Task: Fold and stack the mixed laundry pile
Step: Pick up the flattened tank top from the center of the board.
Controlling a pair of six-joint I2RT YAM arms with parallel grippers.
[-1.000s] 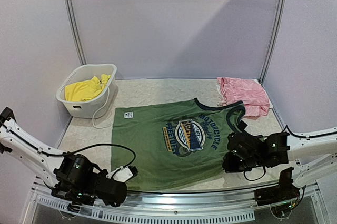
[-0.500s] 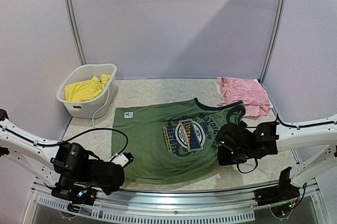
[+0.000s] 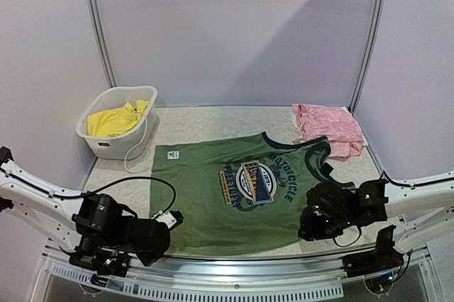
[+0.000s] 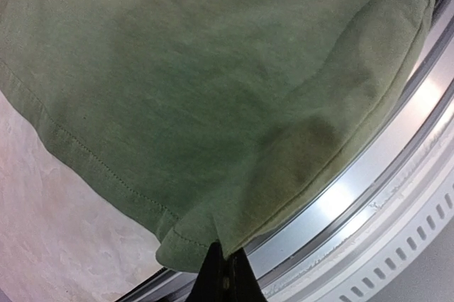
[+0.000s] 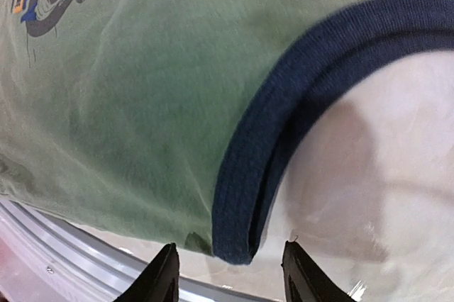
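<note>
The navy armhole trim's end lies loose while my left gripper holds the hem corner, so my right gripper will grip that end [image 5: 235,244] before I fold the near side.
The olive-green tank top [image 3: 227,196] lies spread flat mid-table, its round blue-orange graphic [image 3: 257,180] facing up. My left gripper [image 3: 170,220] is at its near-left hem corner and is shut on that corner [image 4: 225,268]. My right gripper [image 3: 310,218] is open at the near-right side. Its fingertips [image 5: 164,273] stand either side of the end of the navy armhole trim [image 5: 280,139] without gripping it. Yellow shorts [image 3: 113,120] lie in the white basket [image 3: 142,96]. The pink garment [image 3: 330,129] lies at the back right. No dark blue garment shows.
The basket stands at the back left, with a white cord [image 3: 131,164] trailing onto the table. The metal rail of the table's near edge [image 3: 234,258] runs just below both grippers. Side walls close in the table on the left and right.
My right gripper shifted slightly, came down a little and opened. My left gripper shifted slightly at the hem corner. The tank top's near edge moved a little.
</note>
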